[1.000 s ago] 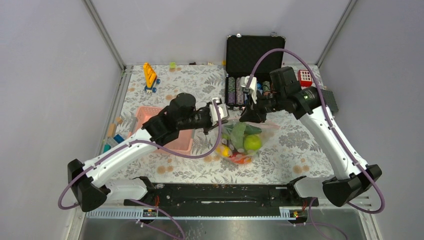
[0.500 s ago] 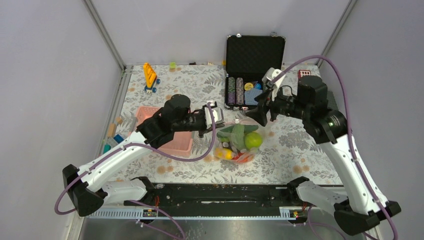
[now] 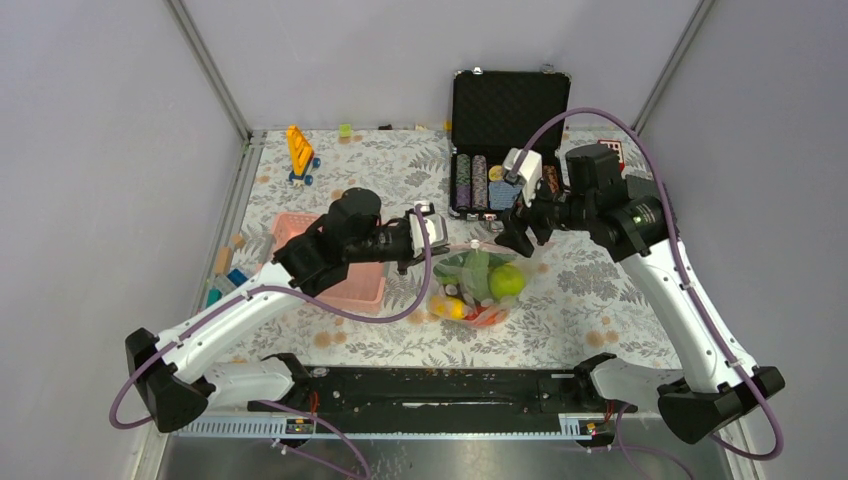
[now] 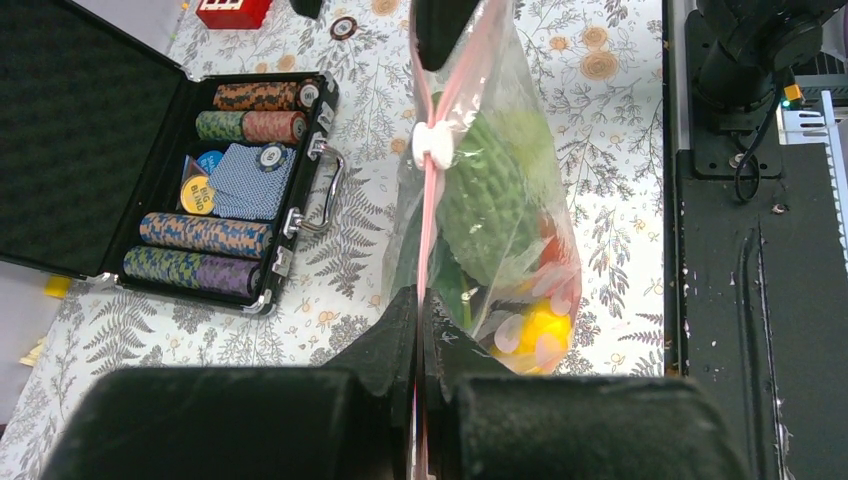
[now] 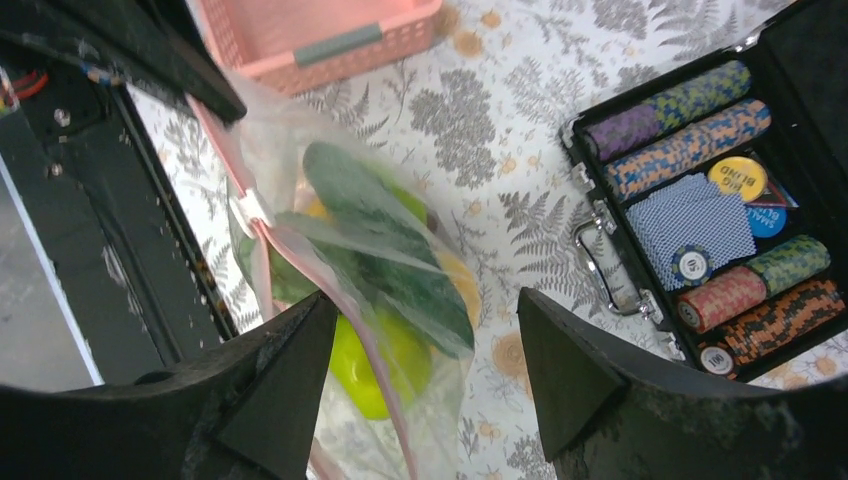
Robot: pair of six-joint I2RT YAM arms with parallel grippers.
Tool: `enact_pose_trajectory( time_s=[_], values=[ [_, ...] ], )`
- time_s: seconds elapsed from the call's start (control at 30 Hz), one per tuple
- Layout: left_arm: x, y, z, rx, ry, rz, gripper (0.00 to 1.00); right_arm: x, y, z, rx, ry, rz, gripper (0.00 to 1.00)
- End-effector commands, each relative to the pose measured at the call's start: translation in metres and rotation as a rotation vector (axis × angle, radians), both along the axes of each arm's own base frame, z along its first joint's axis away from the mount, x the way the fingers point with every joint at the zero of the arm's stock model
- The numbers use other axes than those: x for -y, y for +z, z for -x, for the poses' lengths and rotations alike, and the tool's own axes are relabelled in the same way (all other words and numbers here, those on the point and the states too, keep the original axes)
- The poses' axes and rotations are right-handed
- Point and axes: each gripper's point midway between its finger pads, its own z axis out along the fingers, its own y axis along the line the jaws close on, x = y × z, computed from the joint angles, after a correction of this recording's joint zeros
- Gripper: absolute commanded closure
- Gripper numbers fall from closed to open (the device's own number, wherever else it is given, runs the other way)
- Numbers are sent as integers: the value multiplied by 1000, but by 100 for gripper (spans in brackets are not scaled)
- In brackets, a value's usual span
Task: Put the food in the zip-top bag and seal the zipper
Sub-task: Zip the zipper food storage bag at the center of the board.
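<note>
The white slider is halfway along the pink zipper, away from the open fingers of my right gripper, so next my right gripper moves in and pinches the zipper (image 5: pixel 290 244) next to the slider.
The clear zip-top bag (image 3: pixel 480 285) hangs over the table from my left gripper (image 3: pixel 432 238). That gripper is shut on the pink zipper (image 4: pixel 430 215) at one end of the mouth (image 4: pixel 420 305). A white slider (image 4: pixel 433 145) sits on the strip. Inside the bag lie a long green cucumber and leafy piece (image 4: pixel 490 200), a lime-green fruit (image 3: pixel 506 282), a yellow citrus (image 4: pixel 545 325) and something red (image 3: pixel 485 317). My right gripper (image 3: pixel 518 236) is open at the bag's other end. In its wrist view its jaws (image 5: pixel 425 385) straddle the bag (image 5: pixel 390 260), the strip close to the left finger (image 5: pixel 285 375).
An open black case (image 3: pixel 510 105) with poker chips (image 5: pixel 690 150) stands behind the bag. A pink basket (image 3: pixel 365 290) lies to its left, under my left arm. A yellow toy (image 3: pixel 300 150) and a red block (image 3: pixel 610 153) are at the back. A black rail (image 3: pixel 430 385) runs along the near edge.
My right gripper pulled back to the right, off the bag's mouth, then came a little closer again. The bag now hangs narrower. My left gripper kept its hold.
</note>
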Motion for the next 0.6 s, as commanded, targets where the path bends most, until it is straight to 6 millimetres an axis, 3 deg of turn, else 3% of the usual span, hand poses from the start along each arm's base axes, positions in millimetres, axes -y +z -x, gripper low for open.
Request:
enact_pose_trajectory(
  time_s=[0.0, 0.1, 0.3, 0.4, 0.57],
  values=[
    [11, 38, -9, 94, -5, 84, 100, -1, -4, 20, 7, 159, 41, 25],
    [13, 42, -13, 97, 8, 94, 100, -6, -9, 29, -30, 224, 35, 25],
    [13, 49, -22, 119, 52, 114, 100, -2, 2, 27, -4, 170, 22, 27],
    [15, 54, -23, 119, 57, 141, 100, -11, 4, 30, 4, 186, -46, 35],
    [21, 61, -22, 102, 44, 165, 100, -30, 6, 32, -48, 213, -173, 35]
  ],
)
